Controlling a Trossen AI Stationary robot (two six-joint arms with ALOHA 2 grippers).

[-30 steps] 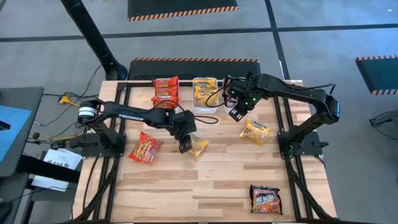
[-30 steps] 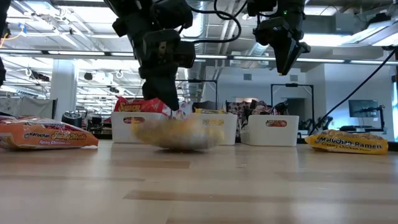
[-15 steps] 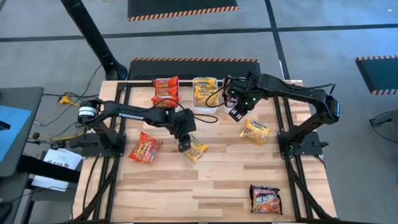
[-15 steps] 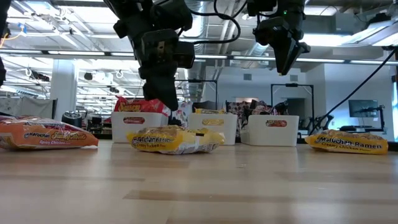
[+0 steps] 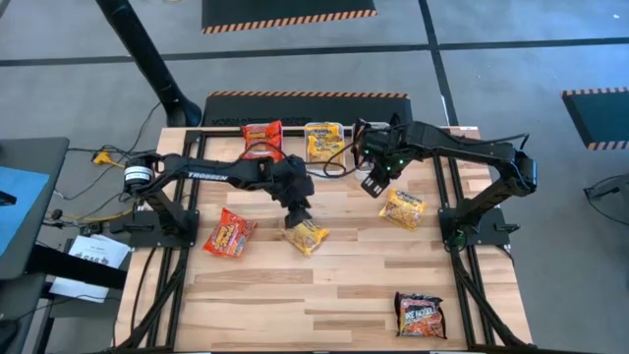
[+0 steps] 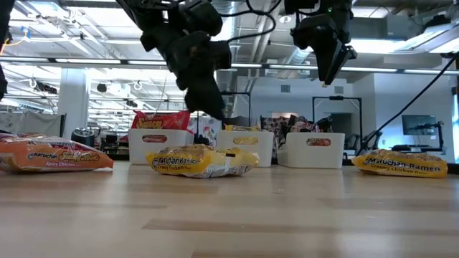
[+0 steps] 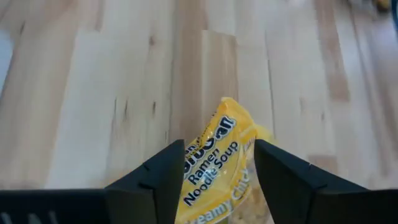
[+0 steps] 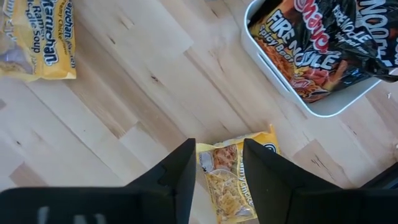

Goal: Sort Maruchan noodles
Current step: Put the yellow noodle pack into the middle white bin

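Note:
Next, my left gripper closes on the Maruchan lettering [image 5: 298, 235] [image 7: 201, 158] of the yellow packet near the middle of the table, next to the packet's clear window.
A yellow Maruchan noodle packet [image 5: 307, 236] lies flat on the wooden table near its middle. My left gripper [image 5: 299, 213] hangs open just above it on the far side. In the left wrist view the packet [image 7: 214, 171] shows between the spread fingers, which stand clear of it. My right gripper [image 5: 371, 185] hangs open high over the far right of the table, above a second yellow packet [image 8: 231, 180], and touches nothing. At the far edge, one white tray holds red packets [image 5: 262, 138], one holds yellow ones [image 5: 323, 144], and one holds dark ones [image 8: 317, 43].
An orange-red packet [image 5: 229, 234] lies left of the middle. A dark packet [image 5: 420, 315] lies near the front right corner. The three white trays [image 6: 247, 147] stand in a row along the far edge. Bare wood stretches across the near half.
My left gripper has dropped the yellow packet and opened. It has then drawn back toward the far edge and a little upward, turning as it went. The packet, already loose and dropping a second ago, now lies flat and still on the table.

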